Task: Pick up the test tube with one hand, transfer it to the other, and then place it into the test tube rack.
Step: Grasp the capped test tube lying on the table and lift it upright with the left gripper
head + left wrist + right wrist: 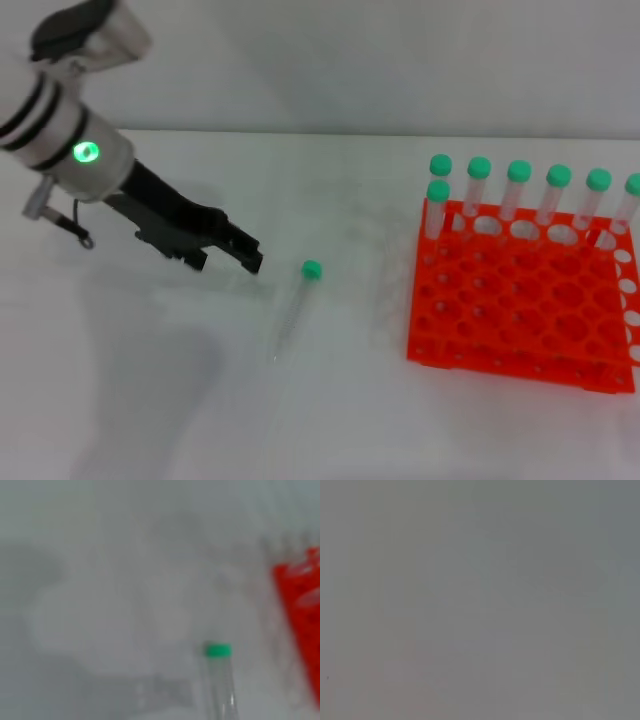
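The left gripper will next reach the clear test tube lying on the table and grip the middle of its body (294, 316).
A clear test tube (294, 308) with a green cap (312, 269) lies flat on the white table, near the middle. It also shows in the left wrist view (221, 680). My left gripper (228, 255) hangs well above the table, a short way left of the tube's cap, not touching it. Its black fingers are wide apart and hold nothing. The red test tube rack (520, 300) stands at the right, also seen in the left wrist view (300, 610). My right gripper is out of view.
Several green-capped tubes (518, 190) stand upright in the rack's back row, with one more (437, 208) at the rack's left edge. A pale wall (350, 60) rises behind the table.
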Controlling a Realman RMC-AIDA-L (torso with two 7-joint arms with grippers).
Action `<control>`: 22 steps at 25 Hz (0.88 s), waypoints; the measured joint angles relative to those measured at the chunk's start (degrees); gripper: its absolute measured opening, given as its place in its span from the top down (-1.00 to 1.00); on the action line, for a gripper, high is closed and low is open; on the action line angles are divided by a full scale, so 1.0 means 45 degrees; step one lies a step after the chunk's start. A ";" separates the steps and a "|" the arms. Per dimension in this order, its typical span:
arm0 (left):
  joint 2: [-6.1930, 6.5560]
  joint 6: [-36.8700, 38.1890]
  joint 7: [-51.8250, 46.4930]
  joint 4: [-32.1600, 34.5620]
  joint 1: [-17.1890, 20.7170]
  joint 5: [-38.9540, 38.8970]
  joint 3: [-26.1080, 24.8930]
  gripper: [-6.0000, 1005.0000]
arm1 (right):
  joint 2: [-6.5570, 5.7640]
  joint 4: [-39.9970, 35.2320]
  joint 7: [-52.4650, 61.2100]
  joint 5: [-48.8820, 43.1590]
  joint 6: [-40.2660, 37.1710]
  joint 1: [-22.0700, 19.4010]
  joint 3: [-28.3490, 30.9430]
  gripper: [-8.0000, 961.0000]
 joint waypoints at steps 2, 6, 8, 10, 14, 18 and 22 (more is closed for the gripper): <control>-0.0348 -0.0392 -0.0795 0.0220 -0.0668 0.1237 0.0004 -0.70 | -0.0001 0.0000 0.0000 -0.0013 -0.0008 0.0002 -0.0001 -0.71; -0.0721 -0.1634 -0.2557 0.1740 -0.1458 0.3176 0.0010 -0.69 | 0.0004 0.0000 0.0000 -0.0031 -0.0016 0.0000 -0.0012 -0.71; -0.0758 -0.2167 -0.3227 0.2726 -0.1599 0.3639 0.0012 -0.68 | 0.0015 0.0000 0.0000 -0.0032 -0.0016 0.0000 -0.0046 -0.71; -0.0762 -0.2506 -0.3596 0.3398 -0.1676 0.3824 0.0013 -0.68 | 0.0019 0.0003 0.0000 -0.0034 -0.0016 -0.0020 -0.0057 -0.71; -0.0766 -0.2783 -0.3918 0.3947 -0.1774 0.4107 0.0016 -0.67 | 0.0020 0.0022 0.0000 -0.0034 -0.0016 -0.0113 -0.0008 -0.71; -0.0780 -0.2889 -0.4379 0.4233 -0.1743 0.4601 0.0010 -0.66 | 0.0020 0.0067 0.0000 -0.0034 -0.0016 -0.0133 0.0000 -0.71; -0.0792 -0.3145 -0.4600 0.4435 -0.1610 0.4801 0.0004 -0.65 | 0.0020 0.0075 0.0000 -0.0033 -0.0015 -0.0137 0.0001 -0.71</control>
